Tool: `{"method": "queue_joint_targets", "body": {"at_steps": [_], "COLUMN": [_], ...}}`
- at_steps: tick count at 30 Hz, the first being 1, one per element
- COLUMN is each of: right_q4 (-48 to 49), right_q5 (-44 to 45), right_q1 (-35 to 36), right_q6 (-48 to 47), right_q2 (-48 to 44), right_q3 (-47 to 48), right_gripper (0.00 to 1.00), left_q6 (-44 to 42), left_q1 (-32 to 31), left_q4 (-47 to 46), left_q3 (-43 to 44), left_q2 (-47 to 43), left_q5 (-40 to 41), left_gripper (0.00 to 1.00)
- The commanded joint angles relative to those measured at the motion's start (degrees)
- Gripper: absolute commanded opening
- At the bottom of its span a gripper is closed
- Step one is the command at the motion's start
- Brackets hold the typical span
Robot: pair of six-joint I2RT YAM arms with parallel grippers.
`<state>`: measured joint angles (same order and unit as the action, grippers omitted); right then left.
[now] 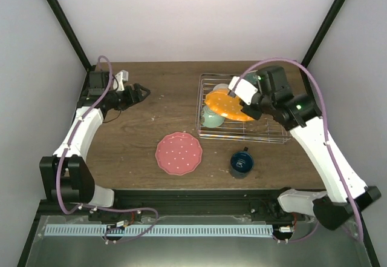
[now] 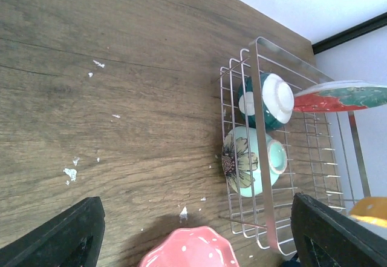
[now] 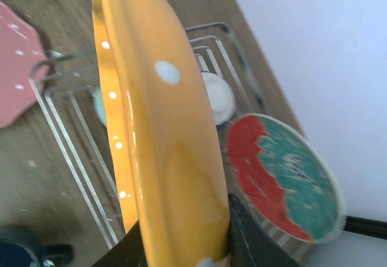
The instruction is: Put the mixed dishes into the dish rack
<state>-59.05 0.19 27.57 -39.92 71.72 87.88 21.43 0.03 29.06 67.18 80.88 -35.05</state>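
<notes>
I need to let go of the orange dotted plate with my right gripper in the rack (image 1: 253, 104) (image 3: 243, 195), just in front of the red-and-teal plate.
The dish rack (image 1: 242, 138) stands at the back right of the table. My right gripper (image 1: 249, 111) is shut on the rim of the orange dotted plate (image 1: 227, 105) and holds it tilted over the rack. In the right wrist view that plate (image 3: 163, 134) stands edge-on between the fingers (image 3: 254, 243), beside the red-and-teal plate (image 3: 281, 176) standing in the rack. A pale green bowl (image 2: 248, 161) and a cream bowl with blue outside (image 2: 269, 100) lie inside the rack. The pink dotted plate (image 1: 178, 152) and dark blue mug (image 1: 241, 162) rest on the table. My left gripper (image 1: 144, 91) hangs open at the back left, with nothing in it.
White crumbs (image 2: 71, 172) are scattered over the wooden table (image 1: 151, 128) between the left gripper and the rack. The pink plate (image 2: 190, 249) lies just left of the rack's near corner. Dark frame posts (image 1: 63, 22) rise at both back corners.
</notes>
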Motion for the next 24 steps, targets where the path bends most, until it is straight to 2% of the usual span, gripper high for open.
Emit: {"method": "queue_joint_targets", "body": {"at_steps": [1, 9, 18, 24], "right_q4": [9.49, 20.33, 25.32, 27.79], "right_q5": [10.30, 19.86, 20.39, 19.18], "right_q1": [0.20, -2.63, -9.09, -10.82], "right_q6": [-7.50, -21.04, -30.51, -34.19], "right_q2": [-6.73, -10.39, -8.72, -6.47], "right_q3": [-2.10, -11.52, -12.07, -13.15], "right_gripper": [0.01, 0.01, 0.01, 0.01], "left_q6": [0.10, -0.05, -0.67, -0.85], "left_q1": [0.29, 0.27, 0.28, 0.25], "left_q4": [-1.99, -2.88, -2.87, -2.71], "left_q3": [1.23, 1.60, 1.70, 1.43], "left_q2": [1.91, 3.52, 4.02, 3.80], "left_q5": [-1.98, -2.55, -2.40, -2.14], "left_gripper": [0.86, 0.84, 0.84, 0.84]}}
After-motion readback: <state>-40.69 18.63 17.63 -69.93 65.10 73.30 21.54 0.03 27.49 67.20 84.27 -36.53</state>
